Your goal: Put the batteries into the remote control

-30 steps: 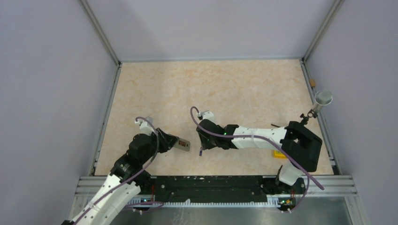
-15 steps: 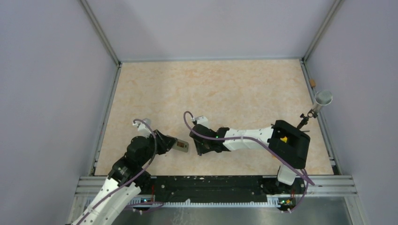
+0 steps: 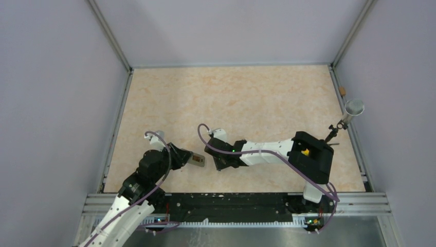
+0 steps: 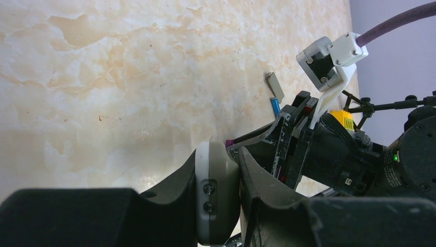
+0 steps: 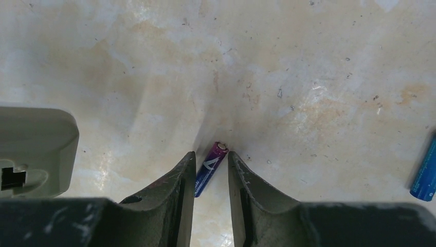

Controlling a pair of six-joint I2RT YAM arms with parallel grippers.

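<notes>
I should set the remote control, now held low over the table, down on the table (image 3: 226, 166) under the fingers of my right gripper, using my left gripper.
My left gripper (image 3: 186, 157) is shut on the remote control (image 3: 198, 160) and holds it low over the table, grey side showing. In the left wrist view the remote (image 4: 217, 200) stands edge-on, clamped between the fingers. My right gripper (image 3: 217, 163) is just right of the remote and closing on a blue-purple battery (image 5: 210, 168), which sits slanted between the fingertips; its purple tip shows in the left wrist view (image 4: 229, 141). The remote's end (image 5: 31, 149) is at the left of the right wrist view. A second blue battery (image 5: 425, 172) lies on the table to the right.
A small grey flat cover piece (image 4: 275, 86) lies on the table beside the loose battery (image 4: 276, 106). A yellow box (image 3: 306, 152) shows behind the right arm. A grey round-topped stand (image 3: 353, 108) is at the right rail. Walls enclose the table on three sides.
My right arm has moved slightly left and lowered to the battery, the gap to the remote staying about the same. My left gripper has shifted slightly left with the remote.
</notes>
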